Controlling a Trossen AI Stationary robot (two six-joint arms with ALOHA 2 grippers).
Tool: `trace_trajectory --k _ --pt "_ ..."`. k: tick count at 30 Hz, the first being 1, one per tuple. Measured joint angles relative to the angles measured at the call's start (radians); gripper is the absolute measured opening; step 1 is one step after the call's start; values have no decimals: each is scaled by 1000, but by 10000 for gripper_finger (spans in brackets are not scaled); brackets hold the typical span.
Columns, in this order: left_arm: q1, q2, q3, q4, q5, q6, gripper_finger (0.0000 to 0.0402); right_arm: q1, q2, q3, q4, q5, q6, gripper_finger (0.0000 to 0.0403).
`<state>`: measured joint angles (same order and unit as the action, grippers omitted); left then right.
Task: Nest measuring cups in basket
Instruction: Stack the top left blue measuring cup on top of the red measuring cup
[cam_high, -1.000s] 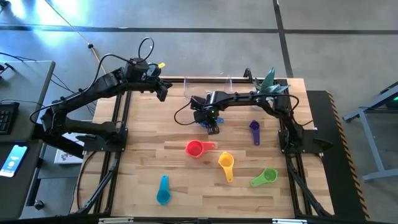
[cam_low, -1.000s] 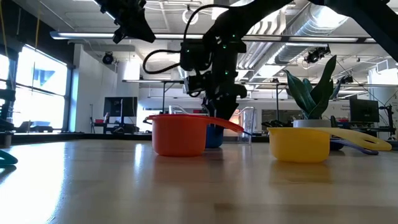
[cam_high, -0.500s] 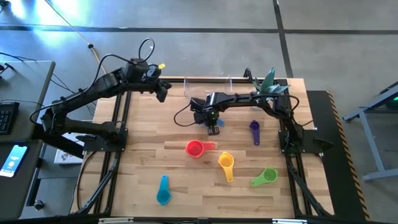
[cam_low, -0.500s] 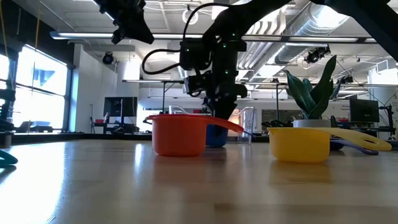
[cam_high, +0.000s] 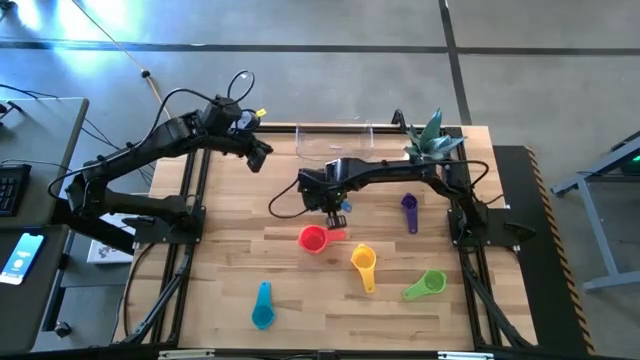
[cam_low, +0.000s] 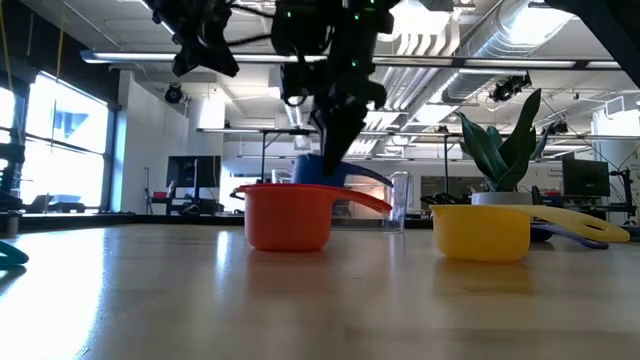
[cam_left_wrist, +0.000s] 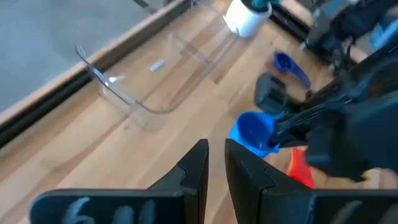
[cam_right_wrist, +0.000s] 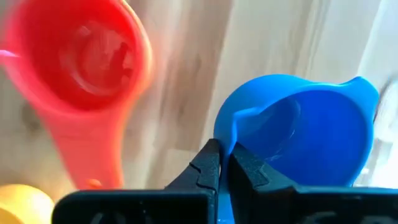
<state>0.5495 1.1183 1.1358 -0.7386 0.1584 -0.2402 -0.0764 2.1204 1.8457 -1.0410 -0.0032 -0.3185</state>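
Observation:
Next, my right gripper releases the blue cup inside the bowl of the red cup (cam_high: 313, 238) (cam_right_wrist: 87, 59).
My right gripper (cam_high: 338, 205) is shut on the blue cup (cam_right_wrist: 305, 137), held in the air just beyond the red cup (cam_high: 313, 239); the blue cup also shows in the low view (cam_low: 322, 170). The yellow cup (cam_high: 363, 262), green cup (cam_high: 428, 284), teal cup (cam_high: 262, 305) and purple cup (cam_high: 409, 205) rest on the table on their bowls. The clear basket (cam_high: 335, 140) stands at the far edge. My left gripper (cam_high: 258, 158) is partly open and empty, in the air at the basket's left. No orange cup shows. My right gripper pinches the blue cup's bowl wall at the rim (cam_right_wrist: 229, 132), one finger inside the bowl and one outside. The fingers come from above, pointing down. The cup hangs clear of the table, open side up, higher than the red cup's rim.
A white plant pot (cam_high: 432, 140) with green leaves stands at the far right corner, beside the basket. The red cup (cam_right_wrist: 74, 62) lies close beside the held cup. Bare wood lies at the table's left half and near edge.
My right gripper has gone toward the table's near edge and a little left, and up, carrying the blue cup from table level to above the red cup's rim. My left gripper has shifted slightly toward the near edge and down.

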Motion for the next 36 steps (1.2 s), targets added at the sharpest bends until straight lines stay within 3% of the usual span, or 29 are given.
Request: trace_trajectory --k 9,20,36 --pt "1 -14 0 -78 15 10 44 107 0 130 -3 -36 -100 3" --pt "1 -20 0 -78 16 34 44 231 0 139 -38 -22 -265 3" --pt "1 -20 0 -79 15 34 44 252 64 135 -57 0 -310 2"
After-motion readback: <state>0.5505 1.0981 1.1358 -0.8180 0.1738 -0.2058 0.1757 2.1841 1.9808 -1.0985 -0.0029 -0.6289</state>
